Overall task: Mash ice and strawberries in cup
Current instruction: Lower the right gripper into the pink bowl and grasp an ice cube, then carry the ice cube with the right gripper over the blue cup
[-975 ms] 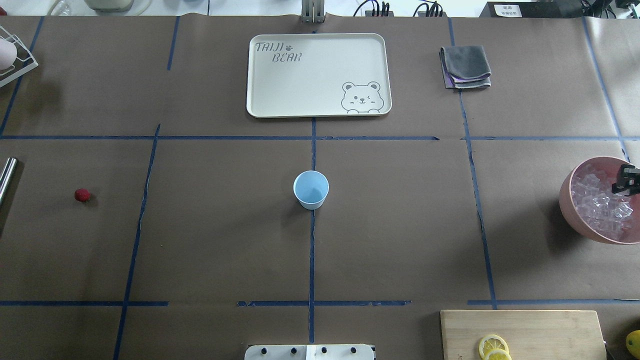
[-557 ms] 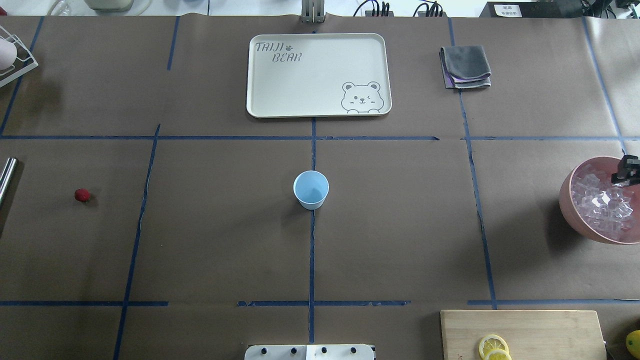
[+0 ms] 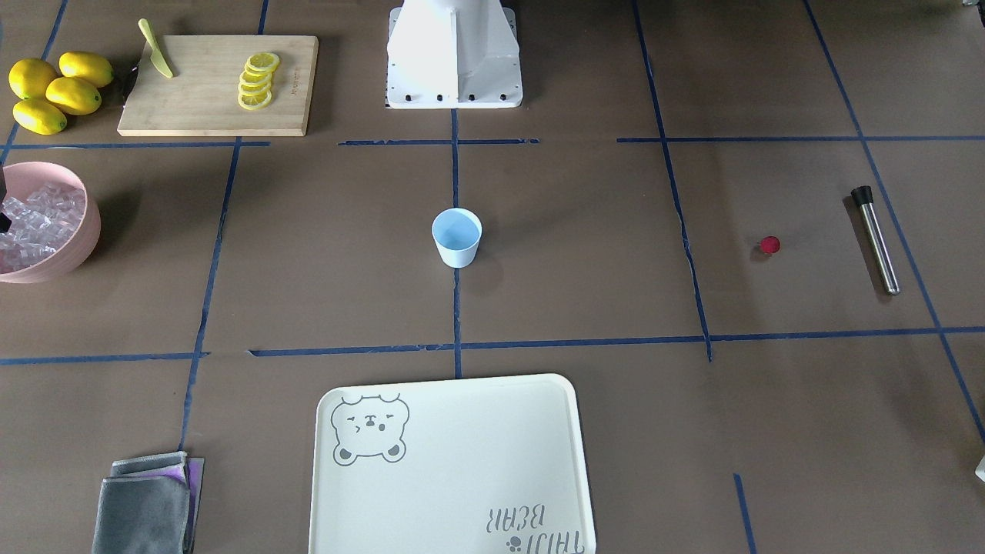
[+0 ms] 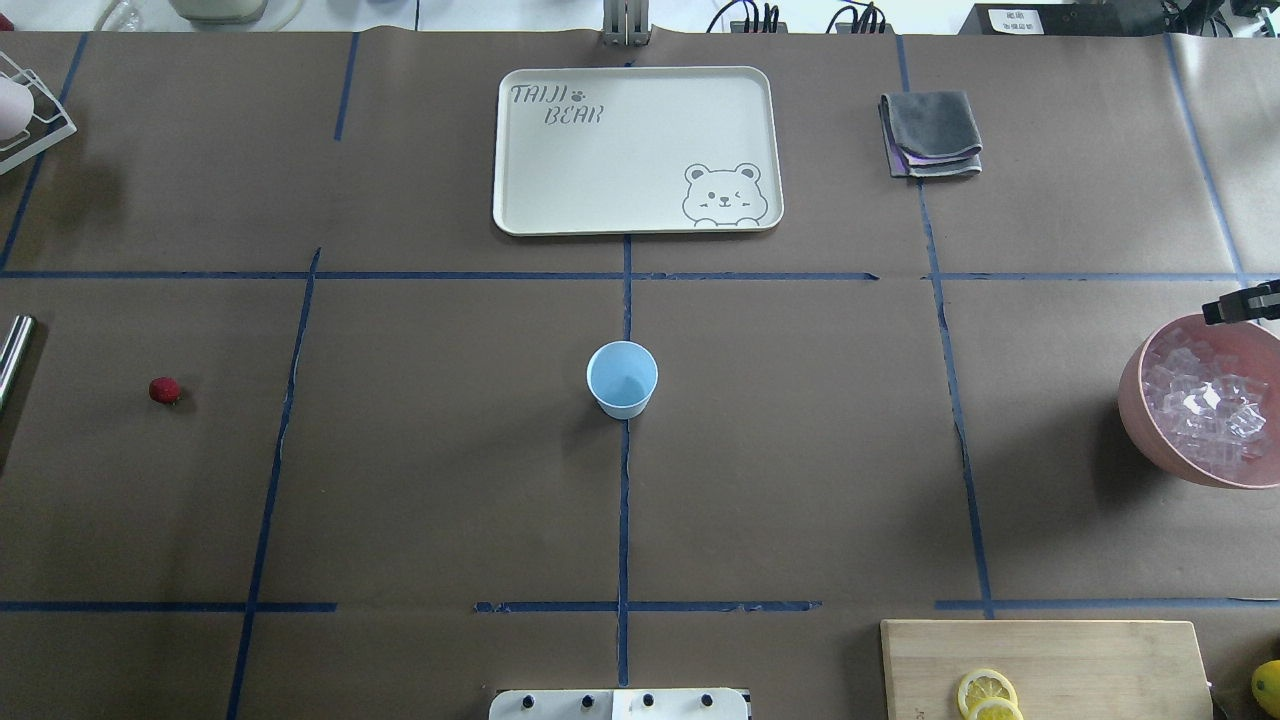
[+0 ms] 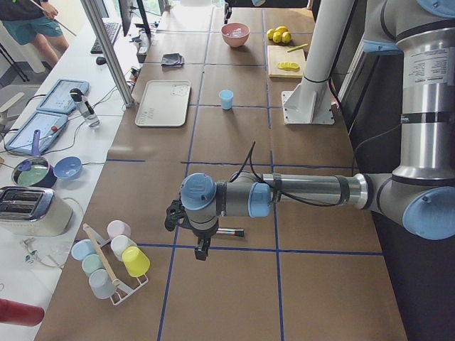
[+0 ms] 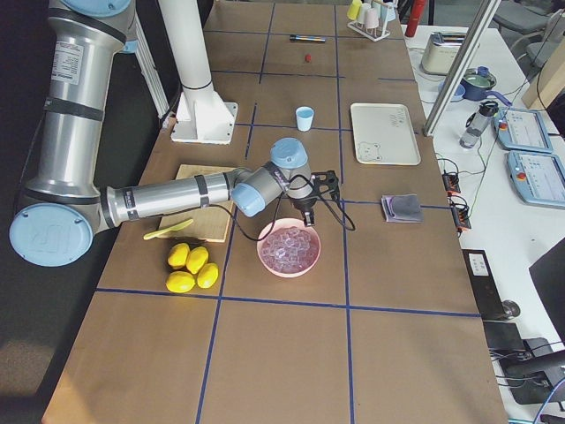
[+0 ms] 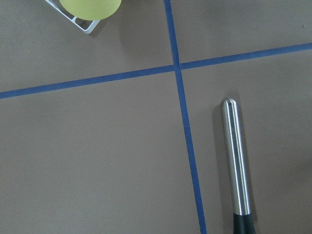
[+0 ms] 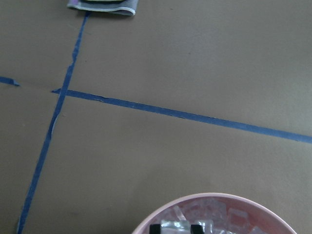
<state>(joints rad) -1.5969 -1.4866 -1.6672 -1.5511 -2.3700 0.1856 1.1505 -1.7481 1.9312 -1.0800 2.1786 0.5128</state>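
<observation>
Next, my right gripper drops the ice cube inside the empty light-blue cup (image 3: 459, 230) that stands on the blue tape line in the middle of the table.
The light-blue cup (image 4: 622, 378) stands upright mid-table and looks empty; it also shows in the front view (image 3: 457, 237). The strawberry (image 4: 165, 390) lies far left on the paper. Ice (image 4: 1205, 405) fills a pink bowl (image 4: 1135, 400) at the right edge. My right gripper (image 4: 1240, 303) hangs over the bowl's far rim. In the right wrist view its fingertips (image 8: 156, 228) stand close together with a glassy ice cube (image 8: 176, 226) between them. My left gripper (image 5: 202, 250) hovers by a steel muddler (image 7: 235, 161); I cannot tell whether it is open or shut.
A cream bear tray (image 4: 520, 150) and a folded grey cloth (image 4: 930, 133) lie at the far side. A cutting board (image 3: 192, 108) with lemon slices (image 3: 255, 80), a knife and whole lemons (image 3: 50, 90) sits near the bowl. A cup rack (image 5: 114, 256) stands beyond the muddler.
My right gripper has lifted out of the ice in the pink bowl and moved toward the bowl's far rim. Cup, strawberry and muddler have not moved.
</observation>
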